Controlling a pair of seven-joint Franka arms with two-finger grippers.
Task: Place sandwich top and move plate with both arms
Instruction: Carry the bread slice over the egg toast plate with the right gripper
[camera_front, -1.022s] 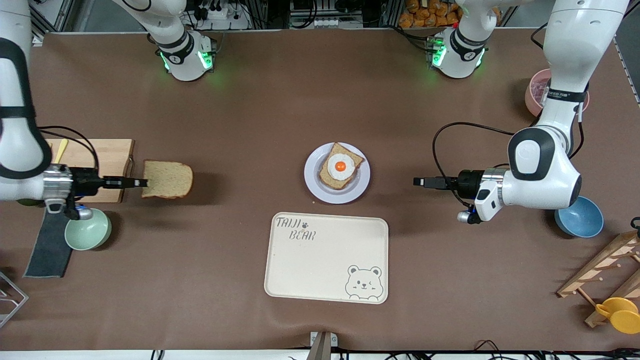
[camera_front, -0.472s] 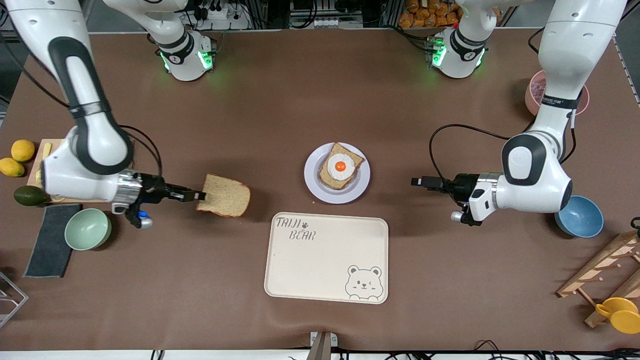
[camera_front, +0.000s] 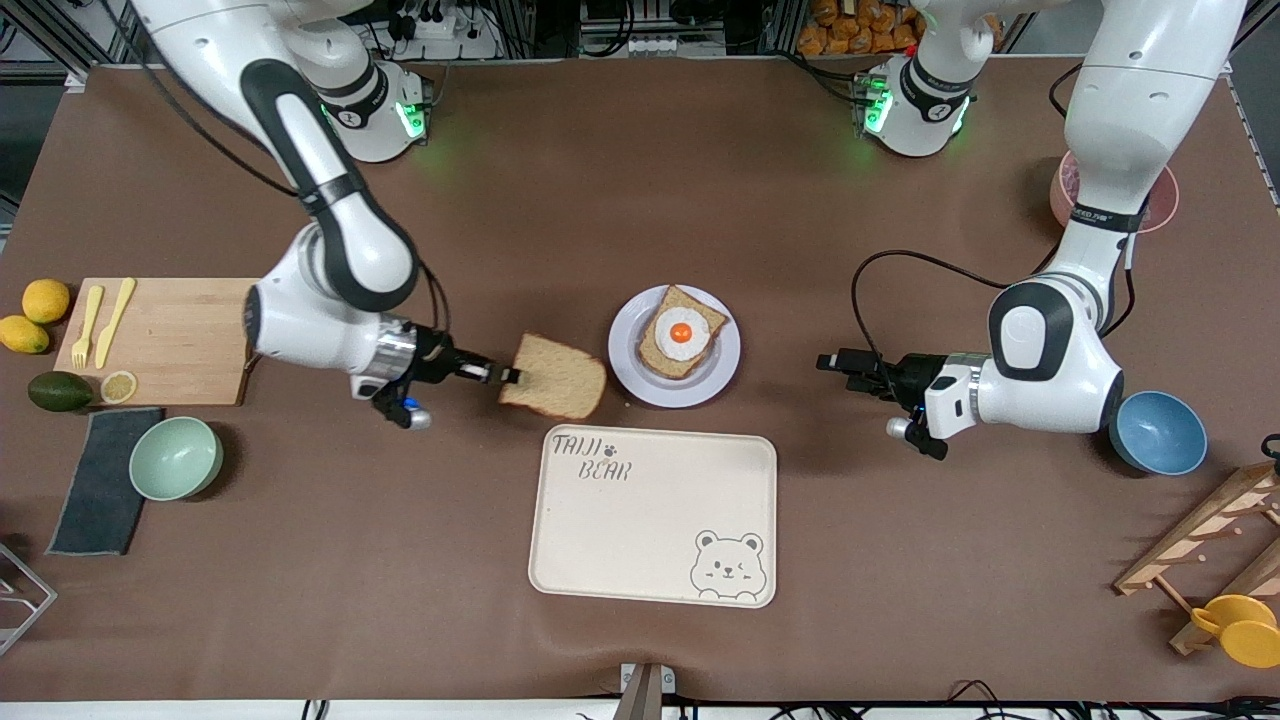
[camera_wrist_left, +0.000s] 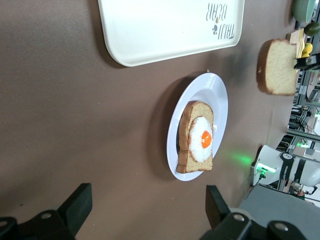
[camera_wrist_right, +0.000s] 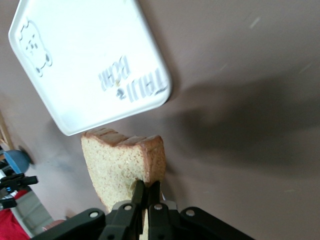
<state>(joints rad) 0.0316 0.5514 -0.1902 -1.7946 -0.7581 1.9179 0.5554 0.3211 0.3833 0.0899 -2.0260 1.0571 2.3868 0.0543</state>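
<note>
The robot's right gripper should release the sandwich top on the fried egg (camera_front: 671, 329) that is lying on the plate's bread slice.
The sandwich top (camera_front: 553, 377), a plain brown bread slice, hangs in my right gripper (camera_front: 505, 375), which is shut on its crust edge. It is held over the table just beside the plate, toward the right arm's end. In the right wrist view the pads (camera_wrist_right: 141, 192) pinch the slice (camera_wrist_right: 120, 165). The lavender-white plate (camera_front: 625, 352) holds a bread slice with a fried egg (camera_front: 680, 332). My left gripper (camera_front: 830, 362) is open and empty, low beside the plate toward the left arm's end. The left wrist view shows its fingers (camera_wrist_left: 80, 202) wide apart, facing the plate (camera_wrist_left: 220, 100).
The cream bear-print tray (camera_front: 652, 515) lies nearer the front camera than the plate. A cutting board (camera_front: 170, 340), green bowl (camera_front: 175, 457) and dark cloth (camera_front: 100, 490) sit at the right arm's end. A blue bowl (camera_front: 1160, 432) and wooden rack (camera_front: 1210, 540) sit at the left arm's end.
My right arm has carried the bread slice from beside the cutting board across the table to just beside the plate. My left gripper has barely shifted.
</note>
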